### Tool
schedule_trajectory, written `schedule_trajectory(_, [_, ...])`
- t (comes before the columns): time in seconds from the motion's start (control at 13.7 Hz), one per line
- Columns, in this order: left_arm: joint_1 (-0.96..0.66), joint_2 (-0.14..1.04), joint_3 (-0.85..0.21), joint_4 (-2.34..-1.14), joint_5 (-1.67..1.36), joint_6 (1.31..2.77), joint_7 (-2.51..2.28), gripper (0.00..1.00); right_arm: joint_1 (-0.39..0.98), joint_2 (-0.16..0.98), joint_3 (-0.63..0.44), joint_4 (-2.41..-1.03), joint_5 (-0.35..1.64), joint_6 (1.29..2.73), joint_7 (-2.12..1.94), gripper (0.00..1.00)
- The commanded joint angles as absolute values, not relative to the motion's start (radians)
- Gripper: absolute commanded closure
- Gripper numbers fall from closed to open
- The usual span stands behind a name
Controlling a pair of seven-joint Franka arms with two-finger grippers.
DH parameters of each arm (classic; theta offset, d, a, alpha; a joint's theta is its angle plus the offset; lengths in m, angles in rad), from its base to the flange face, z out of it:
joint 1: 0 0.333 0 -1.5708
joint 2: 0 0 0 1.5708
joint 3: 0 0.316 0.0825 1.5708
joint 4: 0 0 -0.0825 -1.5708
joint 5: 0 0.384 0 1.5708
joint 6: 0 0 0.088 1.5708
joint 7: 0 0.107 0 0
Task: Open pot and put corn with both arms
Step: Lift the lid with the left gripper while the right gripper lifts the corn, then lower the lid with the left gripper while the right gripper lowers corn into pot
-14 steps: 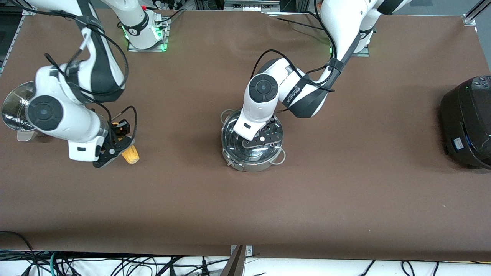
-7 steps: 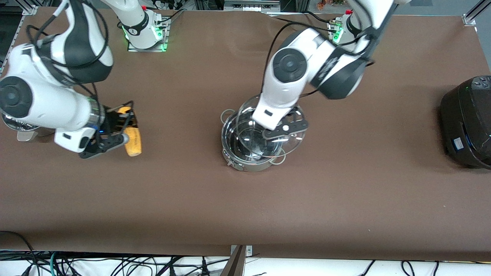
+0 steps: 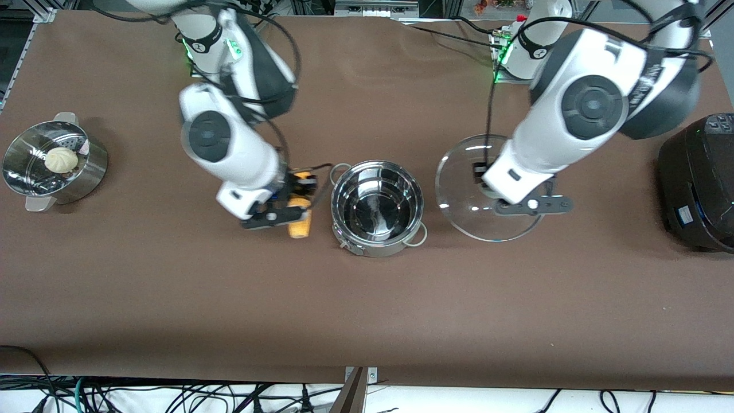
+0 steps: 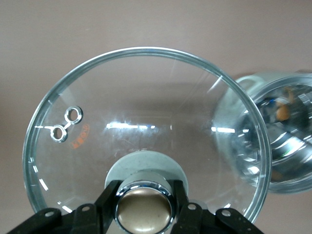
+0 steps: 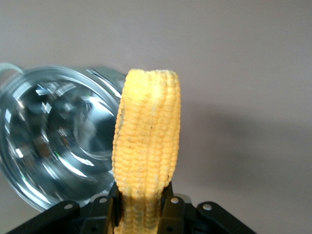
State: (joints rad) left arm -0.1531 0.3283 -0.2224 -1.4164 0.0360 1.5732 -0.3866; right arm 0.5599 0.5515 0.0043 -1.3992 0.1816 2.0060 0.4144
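Observation:
Next, I let go of the glass lid with my left gripper on the bare table (image 3: 531, 210) between the steel pot and the black cooker.
The steel pot (image 3: 378, 248) stands open and empty at the table's middle. It also shows in the left wrist view (image 4: 287, 141) and the right wrist view (image 5: 53, 146). My left gripper (image 3: 492, 194) is shut on the knob (image 4: 144, 208) of the glass lid (image 3: 459, 178). It holds the lid (image 4: 146, 112) over the table beside the pot, toward the left arm's end. My right gripper (image 3: 293, 202) is shut on the yellow corn (image 3: 299, 225). It holds the corn just beside the pot's rim, toward the right arm's end. In the right wrist view the cob (image 5: 148, 141) sticks out from the gripper (image 5: 141, 209).
A perforated steamer basket (image 3: 94, 169) with a pale bun (image 3: 61, 159) in it stands at the right arm's end. A big black cooker (image 3: 699, 183) stands at the left arm's end.
My left gripper has lifted the lid off the pot and carried it toward the left arm's end. My right gripper has carried the corn from near the basket to beside the pot.

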Motion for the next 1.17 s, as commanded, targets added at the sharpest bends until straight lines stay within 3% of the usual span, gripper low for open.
schedule_trajectory(0.0, [0.007,0.068,-0.233,-1.832,0.017,1.776,-0.140,1.00,0.629,0.629,-0.006,-1.374,0.201,2.130,0.567,1.00])
schedule_trajectory(0.22, [0.081,0.049,-0.232,-2.047,0.024,2.017,-0.043,1.00,0.679,0.679,-0.005,-1.374,0.202,2.216,0.688,1.00])
schedule_trajectory(0.59, [0.147,0.214,-0.232,-2.190,0.048,2.322,-0.040,1.00,0.747,0.739,-0.006,-1.376,0.201,2.247,0.762,0.98])
schedule_trajectory(0.66, [0.149,0.279,-0.230,-2.177,0.048,2.345,-0.043,1.00,0.750,0.748,-0.006,-1.376,0.195,2.272,0.753,0.92])
schedule_trajectory(0.73, [0.149,0.338,-0.224,-2.155,0.049,2.370,-0.043,1.00,0.750,0.762,-0.006,-1.376,0.190,2.276,0.746,0.80])
schedule_trajectory(0.95, [0.181,0.396,-0.222,-2.151,0.049,2.424,-0.040,1.00,0.765,0.802,-0.006,-1.376,0.189,2.367,0.752,0.70])
schedule_trajectory(1.02, [0.183,0.406,-0.222,-2.151,0.049,2.430,-0.040,0.88,0.765,0.801,-0.006,-1.377,0.189,2.370,0.749,0.59])
schedule_trajectory(1.1, [0.183,0.408,-0.222,-2.151,0.049,2.430,-0.040,0.63,0.764,0.801,-0.009,-1.378,0.187,2.368,0.746,0.45])
